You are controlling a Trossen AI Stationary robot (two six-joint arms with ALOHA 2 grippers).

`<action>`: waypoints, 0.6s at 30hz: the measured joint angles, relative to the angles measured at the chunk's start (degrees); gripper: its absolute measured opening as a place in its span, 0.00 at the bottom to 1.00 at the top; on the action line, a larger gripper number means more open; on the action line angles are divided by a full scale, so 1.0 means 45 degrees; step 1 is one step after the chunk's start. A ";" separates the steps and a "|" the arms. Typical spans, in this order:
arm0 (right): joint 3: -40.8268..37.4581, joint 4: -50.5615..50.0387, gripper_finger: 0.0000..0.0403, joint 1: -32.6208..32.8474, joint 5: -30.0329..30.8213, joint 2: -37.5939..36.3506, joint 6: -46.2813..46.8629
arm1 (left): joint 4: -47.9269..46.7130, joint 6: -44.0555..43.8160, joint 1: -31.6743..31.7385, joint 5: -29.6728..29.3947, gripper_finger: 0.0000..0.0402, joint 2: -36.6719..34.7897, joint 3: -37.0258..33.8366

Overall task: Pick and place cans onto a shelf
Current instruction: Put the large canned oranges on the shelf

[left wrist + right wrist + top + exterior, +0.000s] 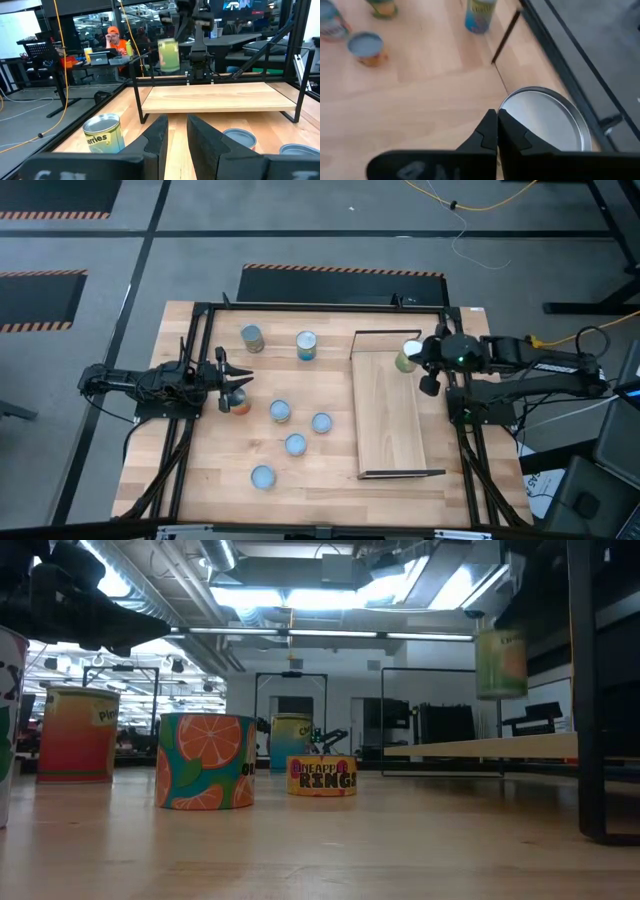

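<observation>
I will let go of the can with my right gripper on the pale-wood shelf board point(392, 367), close beside its upright, open black frame at the far end.
My right gripper point(418, 358) is shut on a can with a silvery top point(545, 120) and a green and orange side point(500, 662), over the far right corner of the pale-wood shelf point(388, 415). My left gripper point(238, 378) hangs open and empty at the table's left, right beside a can with an orange-red side point(238, 403). Its fingers point(157, 142) point toward the shelf point(220, 97). Several more cans stand upright on the tabletop: two at the far side point(252, 338) point(306, 345) and several with pale blue tops in the middle point(295, 444). My right gripper pinches the can's raised top rim point(504, 106) between its two fingers, which stand almost together. The fingers come from above, pointing down. The can hangs upright below them, lifted clear of the shelf board point(480, 748).
Thin dark frames stand at the shelf's far end point(385, 335) and near end point(400, 474). In the low view, cans stand close by point(205, 762) point(322, 776) point(78, 735). A dark rail frame point(200, 310) runs around the table. A person sits in the room beyond point(114, 42).
</observation>
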 joint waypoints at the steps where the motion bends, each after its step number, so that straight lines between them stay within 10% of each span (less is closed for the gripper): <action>1: -0.0306 0.0314 0.00 0.0000 0.0039 -0.0039 0.0049 | 0.0000 0.0000 0.0000 0.0000 0.16 0.0000 0.0000; 18: -0.2621 0.3300 0.00 -0.0002 0.0448 0.0647 0.0646 | 0.0000 0.0000 0.0004 0.0000 0.16 0.0000 -0.0005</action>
